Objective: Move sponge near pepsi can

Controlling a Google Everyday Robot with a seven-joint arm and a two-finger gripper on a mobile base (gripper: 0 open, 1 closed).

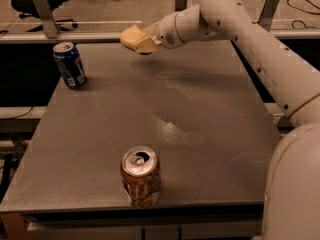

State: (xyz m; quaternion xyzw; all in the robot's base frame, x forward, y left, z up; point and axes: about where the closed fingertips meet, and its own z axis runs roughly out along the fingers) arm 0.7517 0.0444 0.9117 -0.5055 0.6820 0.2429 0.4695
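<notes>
My gripper is going to let go of the pale yellow sponge on the grey table [114, 75] close beside the blue pepsi can.
My gripper, holding the pale yellow sponge, is above the far middle of the grey table [165, 129], clear of its surface. The arm reaches in from the right. The blue pepsi can [70, 65] stands upright at the far left of the table, well to the left of the gripper and a little nearer to the camera than the gripper.
An orange-brown can [140, 175] with an open silver top stands near the front edge of the table. A rail with metal posts [42, 11] runs behind the table. The robot's white body [292, 184] fills the right front.
</notes>
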